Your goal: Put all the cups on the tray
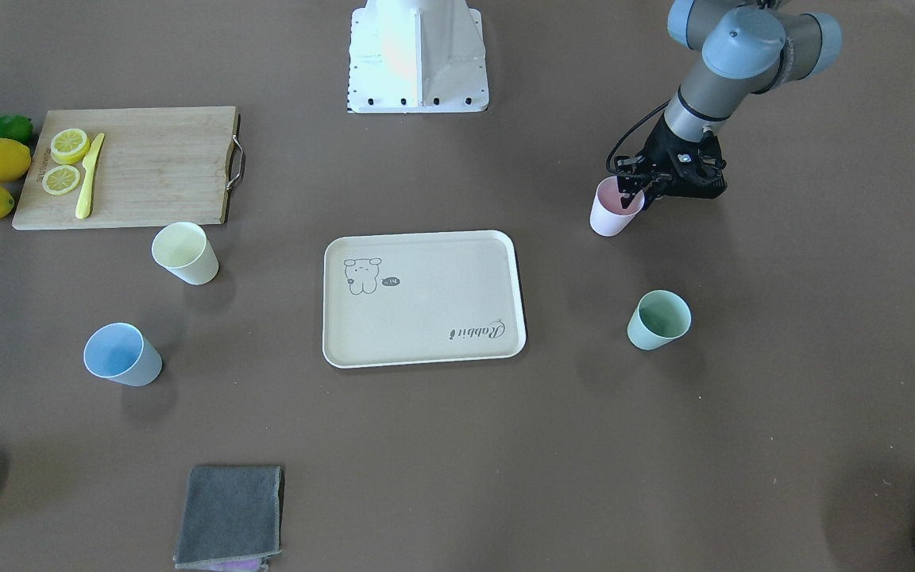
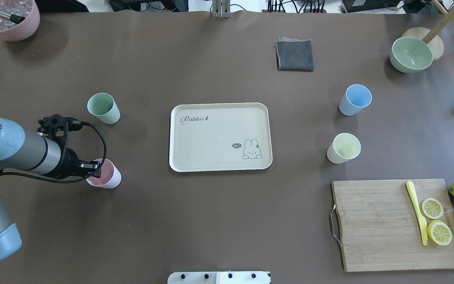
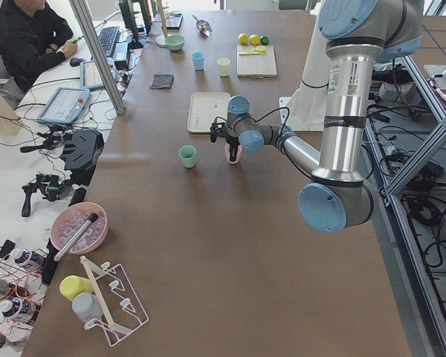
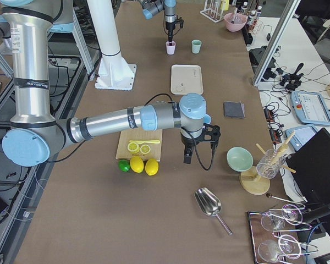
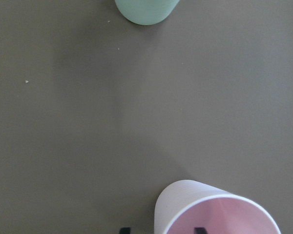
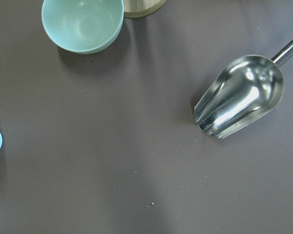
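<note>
Next, I release the pink cup from my left gripper between the Rabbit lettering and the cream tray's near edge point(image 1: 475, 273).
The cream tray point(image 2: 215, 130) lies at the table's middle with nothing on it. The pink cup point(image 2: 109, 179) stands upright on the table to its left. My left gripper point(image 2: 93, 169) is at that cup's rim. In the left wrist view one fingertip point(image 5: 124, 229) is outside the pink cup's point(image 5: 219, 214) wall and the other is inside, with a gap, so it is open. The mint cup point(image 2: 103, 108) stands beyond it. The blue cup point(image 2: 355, 99) and yellow cup point(image 2: 343, 148) stand right of the tray. My right gripper point(image 4: 187, 157) hovers past the cutting board; I cannot tell whether it is open or shut.
A wooden cutting board point(image 2: 380, 225) with lemon slices and a yellow knife lies at the near right, with lemons beside it. A grey cloth point(image 2: 294, 55), a green bowl point(image 2: 410, 54) and a pink bowl point(image 2: 8, 17) stand at the far side. A metal scoop point(image 6: 239, 95) lies under my right wrist.
</note>
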`<control>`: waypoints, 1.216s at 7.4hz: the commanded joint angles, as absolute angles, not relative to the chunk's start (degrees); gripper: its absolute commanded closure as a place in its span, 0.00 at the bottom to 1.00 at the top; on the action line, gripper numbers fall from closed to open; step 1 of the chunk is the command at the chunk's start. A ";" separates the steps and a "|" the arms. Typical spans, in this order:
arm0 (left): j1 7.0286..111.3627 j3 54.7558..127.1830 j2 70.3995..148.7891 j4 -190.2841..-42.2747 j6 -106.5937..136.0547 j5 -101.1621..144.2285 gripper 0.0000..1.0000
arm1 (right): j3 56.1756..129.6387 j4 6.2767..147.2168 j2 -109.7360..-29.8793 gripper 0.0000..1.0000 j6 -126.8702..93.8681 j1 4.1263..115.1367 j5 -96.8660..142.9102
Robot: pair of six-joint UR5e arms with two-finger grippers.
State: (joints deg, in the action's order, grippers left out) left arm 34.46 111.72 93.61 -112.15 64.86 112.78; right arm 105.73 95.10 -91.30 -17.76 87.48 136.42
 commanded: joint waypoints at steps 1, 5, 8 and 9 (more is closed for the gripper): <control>34.97 112.75 93.60 -112.06 64.69 113.29 1.00 | 105.82 95.10 -91.23 0.00 -17.75 87.36 136.41; 38.32 116.72 106.17 -94.66 65.47 115.49 1.00 | 108.36 95.19 -91.23 0.00 -19.58 86.14 136.67; 33.68 109.98 122.76 -84.46 71.36 113.05 1.00 | 109.69 95.19 -86.94 0.00 -30.91 78.95 135.88; 31.75 106.47 125.05 -84.98 71.45 109.37 1.00 | 110.04 95.19 -86.14 0.00 -33.03 77.45 135.97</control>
State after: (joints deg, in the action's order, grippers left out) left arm 34.12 110.52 121.32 -85.28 70.72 112.94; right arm 109.70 95.19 -87.56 -29.75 79.75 135.97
